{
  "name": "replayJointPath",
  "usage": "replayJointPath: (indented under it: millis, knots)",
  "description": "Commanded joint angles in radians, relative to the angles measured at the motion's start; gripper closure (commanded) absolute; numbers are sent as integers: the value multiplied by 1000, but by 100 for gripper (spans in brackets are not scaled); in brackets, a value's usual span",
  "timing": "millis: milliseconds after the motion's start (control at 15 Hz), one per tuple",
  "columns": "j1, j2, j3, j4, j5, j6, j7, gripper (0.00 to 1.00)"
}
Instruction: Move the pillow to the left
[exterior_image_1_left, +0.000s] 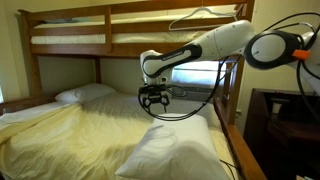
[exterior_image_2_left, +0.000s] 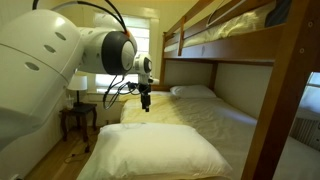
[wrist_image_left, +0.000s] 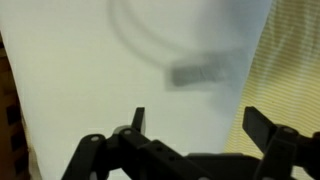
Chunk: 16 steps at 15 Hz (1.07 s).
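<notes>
The robot's gripper needs to close on the large white pillow's top (exterior_image_1_left: 154, 128) (wrist_image_left: 208, 86), near the pillow's long edge beside the open yellow sheet, to pull the pillow along.
The large plump white pillow (exterior_image_1_left: 170, 150) lies at the near end of the bed's pale yellow sheet, and shows in both exterior views (exterior_image_2_left: 155, 152). It fills most of the wrist view (wrist_image_left: 130, 70), with the arm's shadow on it. My gripper (exterior_image_1_left: 153, 103) hangs in the air above the pillow, not touching it; it also shows in an exterior view (exterior_image_2_left: 146, 102). In the wrist view its two fingers (wrist_image_left: 195, 122) stand wide apart with nothing between them.
A flatter white pillow (exterior_image_1_left: 85, 93) lies at the far head of the bed (exterior_image_2_left: 193, 91). The wooden bunk frame's upper bunk (exterior_image_1_left: 120, 30) hangs overhead and a post (exterior_image_2_left: 275, 110) stands close. A small side table (exterior_image_2_left: 78, 118) stands by the window.
</notes>
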Motion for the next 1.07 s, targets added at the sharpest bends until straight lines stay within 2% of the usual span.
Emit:
replayJointPath:
  millis: [0, 267, 333, 400, 533, 733, 1000]
  knots:
    - [15, 67, -40, 66, 41, -1, 8, 0]
    - [10, 156, -54, 140, 70, -30, 2, 0]
    - [13, 180, -61, 159, 68, -25, 5, 4]
    - [12, 204, -62, 178, 71, -21, -3, 26]
    - [13, 250, -62, 216, 73, -24, -18, 31]
    - [15, 309, -61, 265, 79, -49, -27, 55]
    - [18, 353, -60, 315, 82, -95, -39, 81]
